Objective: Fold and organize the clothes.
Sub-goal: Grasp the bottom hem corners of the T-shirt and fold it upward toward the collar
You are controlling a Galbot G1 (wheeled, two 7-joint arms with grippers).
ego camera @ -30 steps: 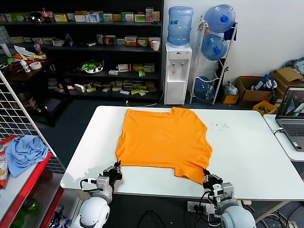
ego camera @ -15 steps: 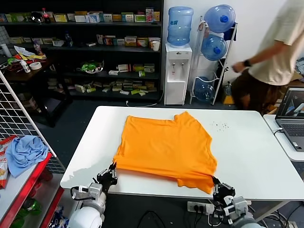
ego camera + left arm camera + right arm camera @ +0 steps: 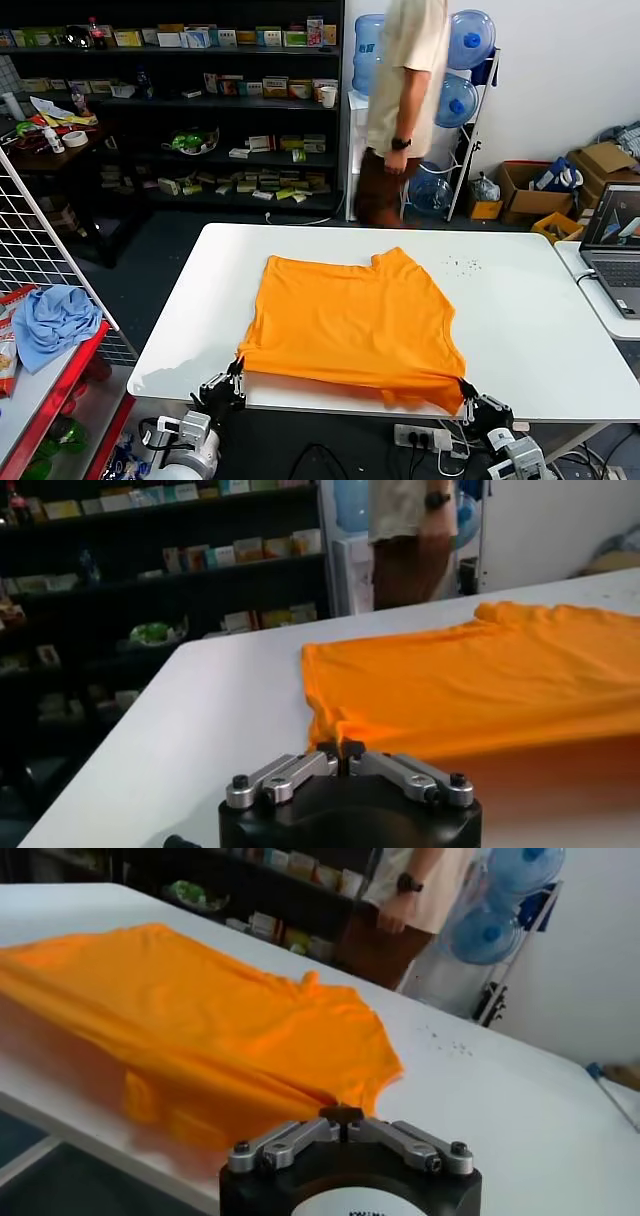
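The lower fold of the orange T-shirt sags under the T-shirt's near edge, so I should lay that edge farther in before my left gripper takes the lower fold's corner [image 3: 258, 377].
The orange T-shirt [image 3: 355, 325] lies spread on the white table [image 3: 530, 320], its near edge drawn to the table's front edge. My left gripper [image 3: 235, 378] is shut on the shirt's near left corner at the table's front edge. My right gripper [image 3: 467, 392] is shut on the near right corner, just off the front edge. In the left wrist view the shut gripper [image 3: 340, 750] pinches the orange fabric [image 3: 470, 680]. In the right wrist view the shut gripper [image 3: 341, 1116] grips the shirt [image 3: 200, 1018], which stretches away over the table.
A person [image 3: 405, 100] walks behind the table near the water dispenser [image 3: 372, 150]. A laptop [image 3: 615, 240] sits on a side table at the right. A light blue cloth [image 3: 50, 320] lies on a red shelf at the left. Dark shelves [image 3: 200, 100] stand behind.
Both grippers have pulled the shirt toward the table's front edge and risen higher. The person has walked from the right to behind the table's middle.
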